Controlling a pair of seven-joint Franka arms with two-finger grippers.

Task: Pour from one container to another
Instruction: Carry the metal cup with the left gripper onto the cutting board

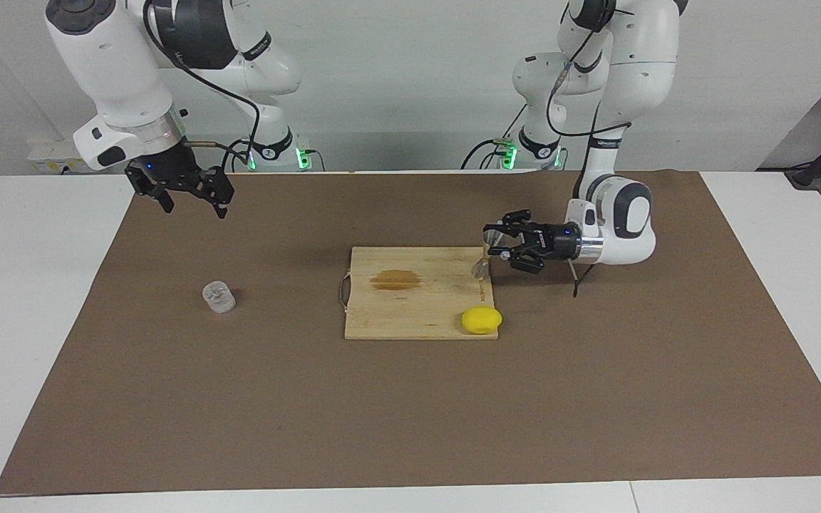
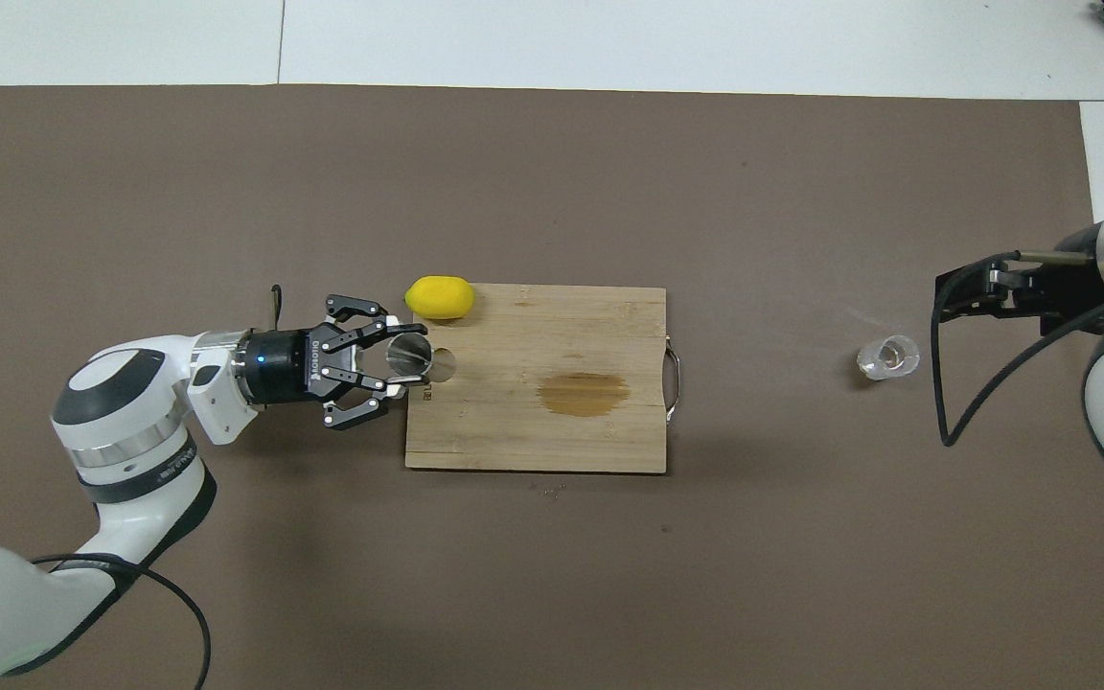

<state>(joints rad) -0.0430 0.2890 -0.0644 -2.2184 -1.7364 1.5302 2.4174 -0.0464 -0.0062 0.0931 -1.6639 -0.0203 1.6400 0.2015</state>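
Note:
My left gripper will release the metal jigger on the wire handle side of the board's brown wet stain (image 2: 597,402).
My left gripper holds the metal jigger (image 1: 480,266) in the air, over the edge of the wooden cutting board (image 1: 417,317) on the left arm's side. My left gripper (image 1: 492,244) reaches in level from the side, its fingers closed around the jigger's upper cone. From overhead the jigger's open mouth (image 2: 411,356) shows between the left gripper's fingers (image 2: 397,357). The clear glass cup (image 1: 219,296) stands upright alone on the brown mat toward the right arm's end; it also shows in the overhead view (image 2: 887,356). My right gripper (image 1: 193,199) hangs open and empty in the air, above the mat beside the cup (image 2: 993,287).
A yellow lemon (image 1: 482,320) lies at the board's corner, farther from the robots than the jigger (image 2: 439,297). The board (image 2: 533,441) has a brown wet stain (image 2: 584,394) in its middle and a wire handle toward the cup. A brown mat (image 1: 596,399) covers the table.

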